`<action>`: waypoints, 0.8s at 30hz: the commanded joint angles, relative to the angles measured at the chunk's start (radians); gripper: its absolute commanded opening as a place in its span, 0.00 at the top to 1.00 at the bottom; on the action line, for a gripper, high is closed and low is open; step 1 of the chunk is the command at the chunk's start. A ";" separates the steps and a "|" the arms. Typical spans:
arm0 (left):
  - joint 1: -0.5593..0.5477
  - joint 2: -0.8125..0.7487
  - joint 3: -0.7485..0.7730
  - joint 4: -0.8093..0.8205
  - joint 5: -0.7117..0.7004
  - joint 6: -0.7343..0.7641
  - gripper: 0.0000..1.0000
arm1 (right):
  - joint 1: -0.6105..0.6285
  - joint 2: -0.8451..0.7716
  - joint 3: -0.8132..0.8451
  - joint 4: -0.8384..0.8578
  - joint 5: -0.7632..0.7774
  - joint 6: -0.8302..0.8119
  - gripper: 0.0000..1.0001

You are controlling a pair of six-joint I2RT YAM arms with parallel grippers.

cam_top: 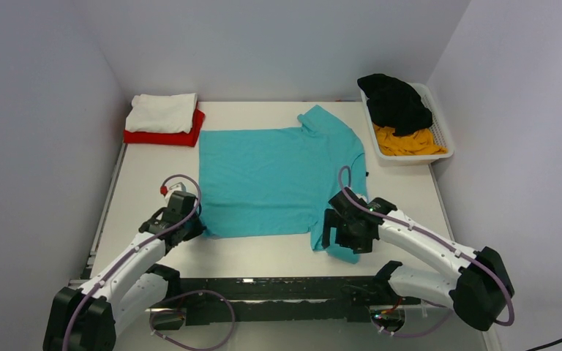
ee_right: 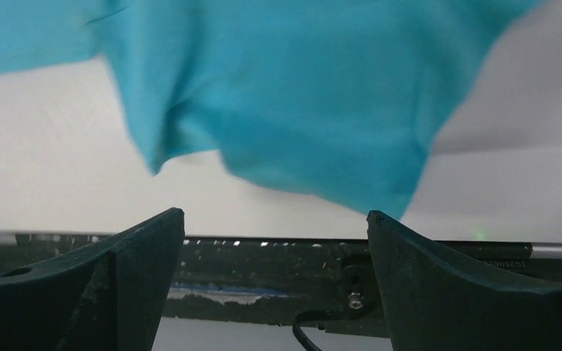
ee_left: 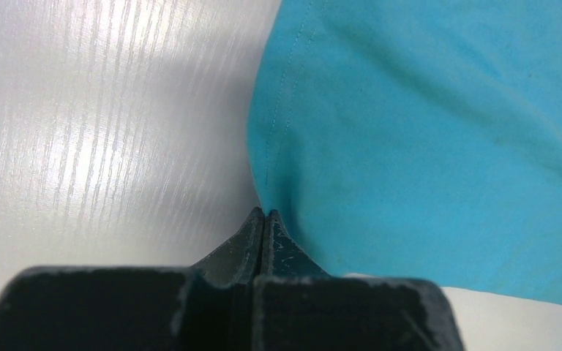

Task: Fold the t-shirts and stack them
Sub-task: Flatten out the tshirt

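The teal t-shirt's near sleeve bunches along its hem; my right gripper needs to pinch the sleeve (ee_right: 336,172) near that hem and straighten it before folding.
The teal t-shirt (cam_top: 263,175) lies spread flat on the white table, collar to the right, its near sleeve hanging toward the front edge. My left gripper (cam_top: 194,228) is at the shirt's near left corner. In the left wrist view it (ee_left: 263,213) is shut, its tips pinching the hem of the teal cloth (ee_left: 424,131). My right gripper (cam_top: 340,245) hovers open over the near sleeve. In the right wrist view it (ee_right: 274,219) is empty, with the teal sleeve (ee_right: 285,95) beyond its tips. A folded white t-shirt (cam_top: 162,112) lies on a folded red one (cam_top: 162,137) at the back left.
A white slatted basket (cam_top: 443,135) at the back right holds a black t-shirt (cam_top: 394,102) and a yellow-orange t-shirt (cam_top: 406,142). Grey walls close in the table on the left, back and right. The black base rail (cam_top: 278,289) runs along the near edge.
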 commanded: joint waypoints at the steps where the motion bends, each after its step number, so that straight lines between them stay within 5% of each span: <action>1: 0.000 -0.029 0.004 -0.011 -0.013 -0.020 1.00 | -0.125 -0.037 -0.087 0.064 0.001 0.077 0.07; 5: 0.000 -0.033 -0.009 0.011 0.010 -0.028 1.00 | -0.180 -0.008 -0.119 0.225 -0.009 0.032 0.16; 13: 0.000 -0.017 -0.009 -0.003 0.013 -0.044 1.00 | -0.191 0.119 -0.169 0.251 -0.034 0.027 0.30; 20: 0.000 -0.077 -0.014 -0.080 0.011 -0.085 1.00 | -0.191 0.110 -0.189 0.090 -0.025 0.045 0.66; 24: 0.000 -0.144 -0.026 -0.154 0.007 -0.098 1.00 | -0.190 0.035 -0.191 0.013 -0.034 0.041 1.00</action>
